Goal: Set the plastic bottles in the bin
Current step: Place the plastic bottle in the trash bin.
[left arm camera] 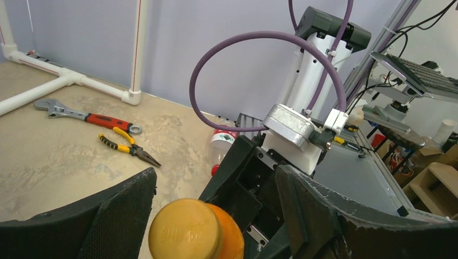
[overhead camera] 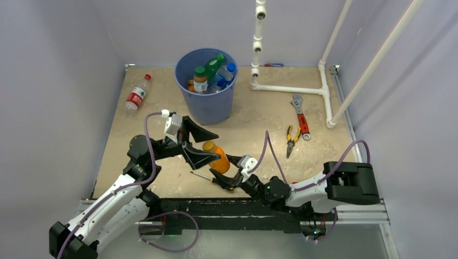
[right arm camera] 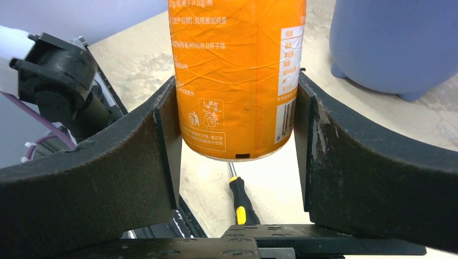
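Note:
The bottle's orange cap sits close to a finger of the robot's left gripper, so the robot should centre the cap before that gripper takes the bottle's upper end (overhead camera: 215, 151).
My right gripper (overhead camera: 226, 172) (right arm camera: 237, 91) is shut on the lower body of an orange-filled bottle (overhead camera: 219, 160) (right arm camera: 237, 75) and holds it tilted on its side, its cap toward my left gripper, lifted off the table. My left gripper (overhead camera: 212, 144) (left arm camera: 216, 181) is open, its jaws wide on either side of the bottle's orange cap (left arm camera: 186, 231) without touching it. The blue bin (overhead camera: 205, 102) (right arm camera: 394, 43) stands at the back centre with several bottles (overhead camera: 210, 75) inside. A clear bottle with a red label (overhead camera: 136, 96) lies at the far left. Another bottle with a red cap (left arm camera: 221, 141) lies behind my right gripper.
A yellow-and-black screwdriver (overhead camera: 202, 176) (right arm camera: 241, 200) lies under the held bottle. A red-handled wrench (overhead camera: 300, 116) (left arm camera: 89, 116) and yellow-handled pliers (overhead camera: 291, 141) (left arm camera: 127, 147) lie to the right. A white pipe frame (overhead camera: 291, 89) stands at the back right.

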Controlling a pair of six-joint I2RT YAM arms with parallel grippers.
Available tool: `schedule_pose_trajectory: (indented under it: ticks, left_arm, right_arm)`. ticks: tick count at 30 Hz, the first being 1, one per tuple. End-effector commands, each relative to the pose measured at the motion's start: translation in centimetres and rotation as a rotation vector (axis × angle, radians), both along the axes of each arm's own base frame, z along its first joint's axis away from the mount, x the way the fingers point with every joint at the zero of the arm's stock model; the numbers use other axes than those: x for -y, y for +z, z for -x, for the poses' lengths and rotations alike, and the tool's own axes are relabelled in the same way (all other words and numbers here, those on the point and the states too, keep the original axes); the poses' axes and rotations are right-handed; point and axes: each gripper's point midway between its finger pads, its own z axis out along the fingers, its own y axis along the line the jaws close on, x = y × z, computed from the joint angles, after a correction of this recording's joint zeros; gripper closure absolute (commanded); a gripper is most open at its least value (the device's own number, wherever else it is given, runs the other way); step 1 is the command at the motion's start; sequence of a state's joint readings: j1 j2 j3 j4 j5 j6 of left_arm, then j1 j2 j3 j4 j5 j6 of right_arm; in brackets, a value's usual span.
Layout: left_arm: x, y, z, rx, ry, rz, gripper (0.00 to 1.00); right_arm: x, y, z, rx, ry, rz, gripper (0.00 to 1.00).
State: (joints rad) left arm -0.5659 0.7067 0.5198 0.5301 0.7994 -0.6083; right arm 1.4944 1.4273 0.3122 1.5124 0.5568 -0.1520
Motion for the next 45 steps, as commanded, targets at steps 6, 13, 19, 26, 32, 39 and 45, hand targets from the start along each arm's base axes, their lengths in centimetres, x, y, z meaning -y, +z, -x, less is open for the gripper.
schedule_pose_trajectory:
  ticks: [6,13,19,26,32,39,45]
  left_arm:
    - [-0.3,1.9,-0.6,0.046,0.06,0.012,0.05]
    - [-0.1,1.8,-0.1,0.054,0.015,0.014,0.37]
    - [0.0,1.9,0.0,0.048,0.01,0.018,0.21]
    - [0.0,1.7,0.1,0.05,0.004,0.014,0.31]
    - [0.2,1.4,-0.2,0.029,0.012,0.003,0.14]
    - [0.1,1.3,-0.5,0.026,0.028,-0.003,0.09]
    - [0.4,1.1,-0.3,0.022,-0.004,-0.009,0.33]
  right_arm:
    - [3.5,9.5,1.7,0.093,0.052,-0.39,1.0]
    - [4.0,10.1,1.6,0.089,0.04,-0.423,1.0]
    - [4.6,10.4,1.1,0.083,0.004,-0.452,1.0]
    - [5.2,11.0,0.8,0.083,-0.016,-0.49,1.0]
    - [5.7,11.8,1.0,0.09,-0.014,-0.527,1.0]
    - [6.3,13.0,1.4,0.1,0.009,-0.568,1.0]
    - [7.2,14.0,1.5,0.105,0.017,-0.606,1.0]
